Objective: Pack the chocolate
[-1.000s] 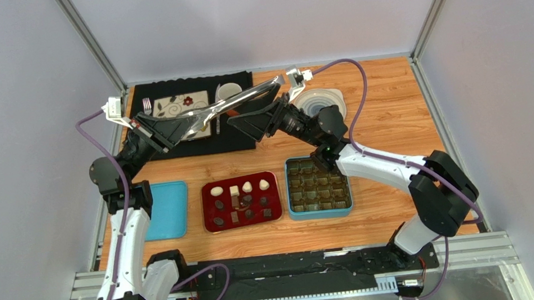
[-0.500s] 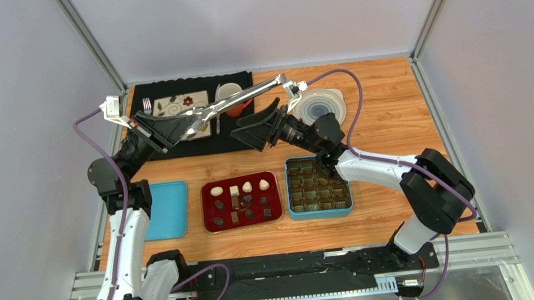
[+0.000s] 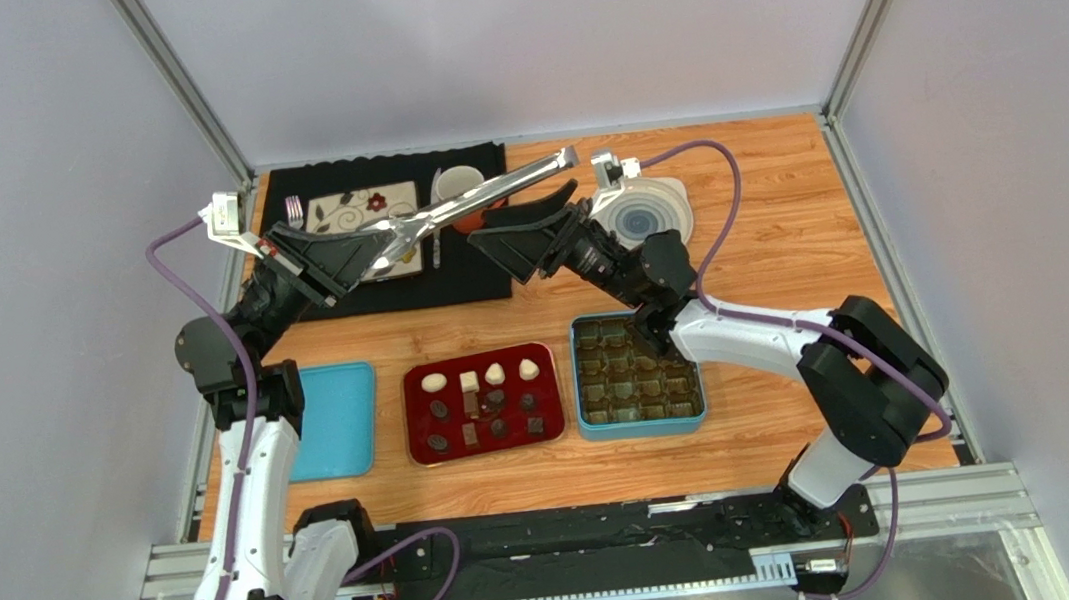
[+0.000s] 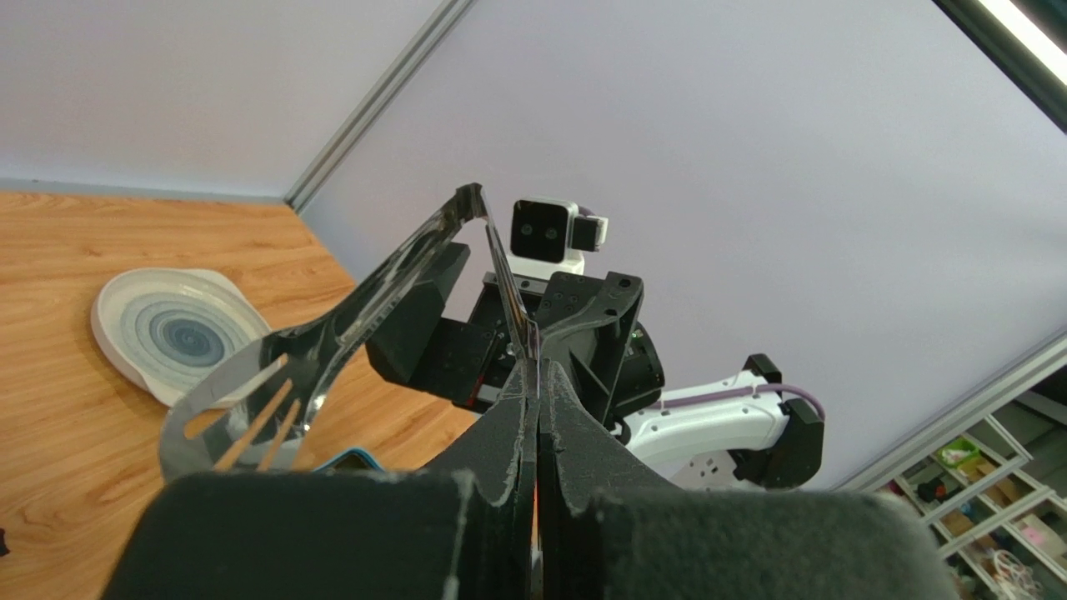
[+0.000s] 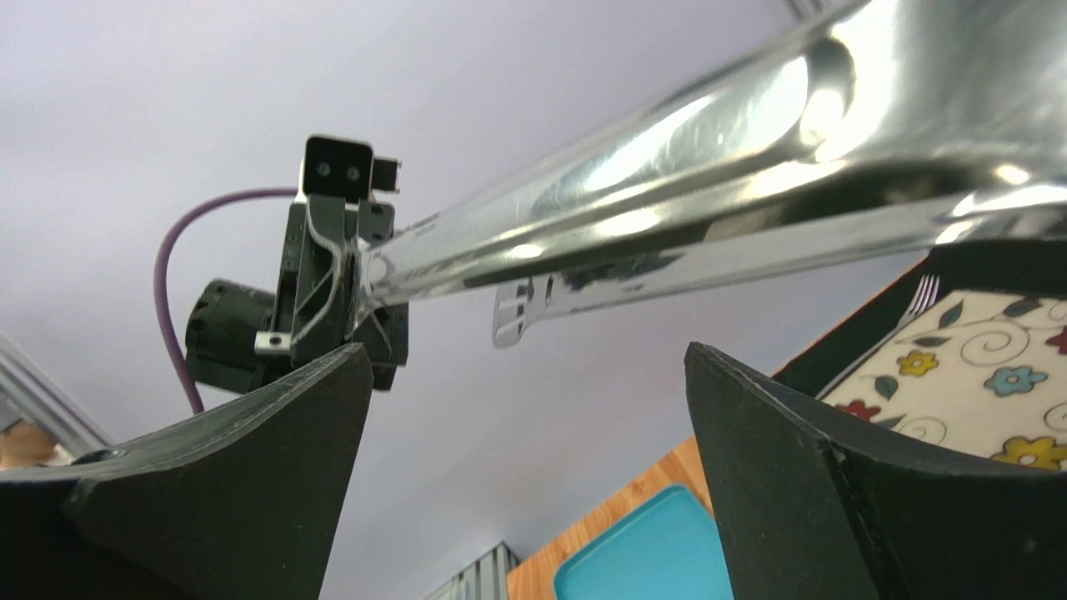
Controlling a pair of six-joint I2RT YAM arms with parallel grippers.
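Next, I close my right gripper around the middle of the silver tongs (image 3: 476, 204) (image 5: 701, 169), squeezing both arms together between the hinge and the loose ends.
The chocolate (image 3: 484, 397), white and dark bonbons, lies on a red tray (image 3: 558, 435) at the table's middle. Right of it stands the teal box (image 3: 642, 422) with its brown gridded insert (image 3: 635, 372). My left gripper (image 3: 366, 256) is shut on one arm of silver tongs (image 3: 484, 197), held raised over the black mat. In the left wrist view the fingers (image 4: 501, 438) pinch the thin blade of the tongs (image 4: 376, 281). My right gripper (image 3: 526, 233) stands open just under the tongs' far half. Seen from the right wrist, the tongs (image 5: 701, 163) cross above my right gripper (image 5: 526, 356), untouched.
A teal lid (image 3: 332, 421) lies left of the red tray. The black mat (image 3: 478, 279) at the back holds a flowered square plate (image 3: 379, 205) and a red cup (image 3: 459, 188). A white plate (image 3: 654, 205) sits at the back, behind my right wrist.
My right gripper has shifted slightly back and right beneath the tongs, staying open. My left gripper and the tongs have hardly moved.
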